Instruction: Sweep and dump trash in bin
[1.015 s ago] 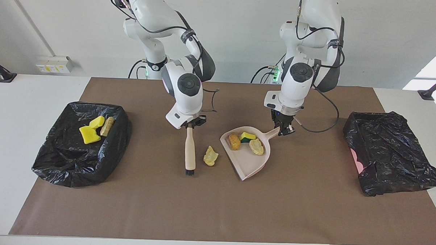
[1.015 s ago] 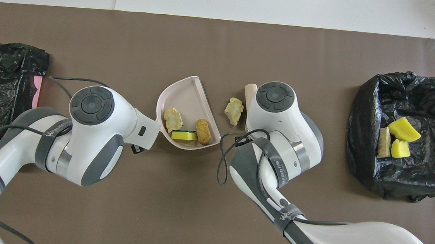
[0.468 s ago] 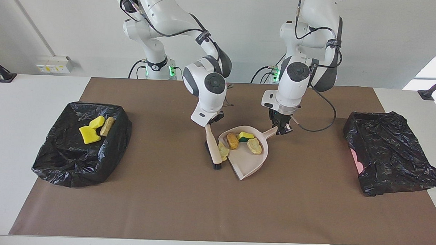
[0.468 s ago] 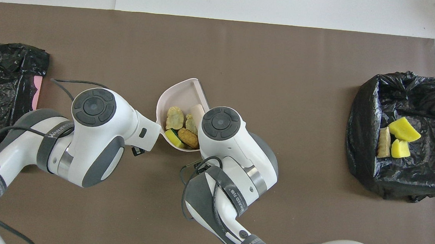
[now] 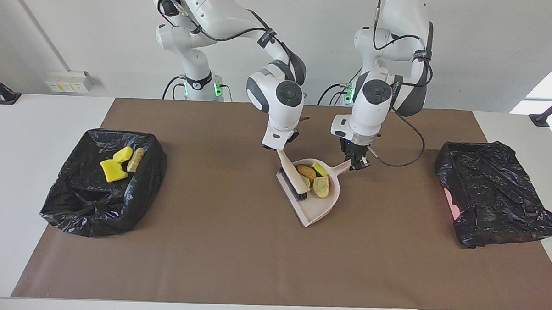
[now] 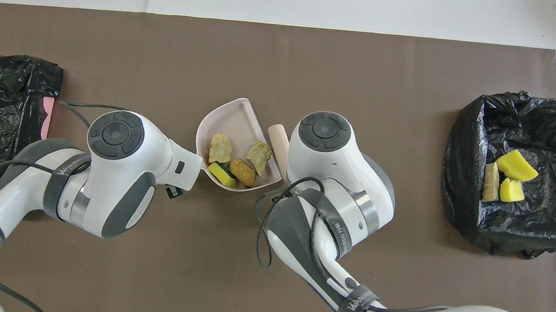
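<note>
The robot's right gripper will put the brush down on the bare brown mat (image 6: pixel 237 266) between the robot's arms, nearer the robot than the dustpan.
My left gripper (image 5: pixel 356 163) is shut on the handle of the pale pink dustpan (image 5: pixel 322 207), which rests on the brown mat. Several trash scraps lie in the pan: a brown lump (image 5: pixel 306 172), a yellow-green sponge (image 5: pixel 320 169) and two tan lumps (image 5: pixel 321 187). My right gripper (image 5: pixel 281 149) is shut on the handle of the brush (image 5: pixel 288 167), which is tilted with its black bristles (image 5: pixel 295 191) at the pan's mouth. In the overhead view the dustpan (image 6: pixel 233 120), scraps (image 6: pixel 243 171) and brush handle (image 6: pixel 278 141) show; both grippers are hidden under their wrists.
A black-bag-lined bin (image 5: pixel 95 208) at the right arm's end of the table holds two yellow sponge pieces (image 5: pixel 114 170) and a tan lump (image 5: pixel 136 159); it also shows in the overhead view (image 6: pixel 510 234). A second black bag (image 5: pixel 495 195) lies at the left arm's end.
My right gripper swept the brush toward the dustpan and pushed the loose tan lump from the mat into it. The brush now leans over the pan's mouth. The left gripper barely moved.
</note>
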Controlling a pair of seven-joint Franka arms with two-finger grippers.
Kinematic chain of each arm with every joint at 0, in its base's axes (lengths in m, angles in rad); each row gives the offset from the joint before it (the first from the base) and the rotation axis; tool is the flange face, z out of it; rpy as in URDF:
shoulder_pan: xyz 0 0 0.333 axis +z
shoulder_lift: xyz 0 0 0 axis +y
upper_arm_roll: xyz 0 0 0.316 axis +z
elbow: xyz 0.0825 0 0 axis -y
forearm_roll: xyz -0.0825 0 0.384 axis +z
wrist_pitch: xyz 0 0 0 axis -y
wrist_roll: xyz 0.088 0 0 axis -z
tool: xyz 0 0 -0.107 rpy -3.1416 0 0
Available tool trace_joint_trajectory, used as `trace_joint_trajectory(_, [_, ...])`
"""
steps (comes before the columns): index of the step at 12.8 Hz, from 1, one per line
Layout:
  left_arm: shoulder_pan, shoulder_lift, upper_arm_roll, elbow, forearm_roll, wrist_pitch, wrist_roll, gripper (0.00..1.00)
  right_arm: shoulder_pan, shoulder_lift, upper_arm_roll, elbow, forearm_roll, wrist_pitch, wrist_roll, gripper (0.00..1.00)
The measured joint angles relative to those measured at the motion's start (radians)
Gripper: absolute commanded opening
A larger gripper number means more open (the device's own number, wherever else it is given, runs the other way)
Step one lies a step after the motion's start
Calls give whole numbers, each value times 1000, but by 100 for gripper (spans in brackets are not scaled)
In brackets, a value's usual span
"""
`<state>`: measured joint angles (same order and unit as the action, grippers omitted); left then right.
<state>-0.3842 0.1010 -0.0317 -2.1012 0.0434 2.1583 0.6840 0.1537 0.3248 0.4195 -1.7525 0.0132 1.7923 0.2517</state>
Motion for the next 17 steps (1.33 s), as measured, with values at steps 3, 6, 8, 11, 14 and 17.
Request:
trace_joint_trajectory(3, [3,-1,5,1,0,0,-44,0,-52,-74,-1,4,2,-71,-13,0])
trace_joint_trajectory(6, [36,-18,8,5,-41,1,-82,0,-36,-149,7,-1,7,-155,12,0])
trace_joint_trajectory(8, [58,-34,12,12,-75,0,-95,0,12,-185,10,-34,13,-159,107,0])
trace_joint_trajectory(11, [113,-91,15,23,-81,-4,-130,0,101,-257,14,-149,51,-76,250,0])
trace_joint_trajectory(14, [183,-167,19,44,-82,-86,-188,0,178,-327,16,-269,152,53,352,0])
trace_joint_trajectory(17, [242,-203,21,155,-82,-263,-278,0,293,-319,17,-366,161,212,492,0])
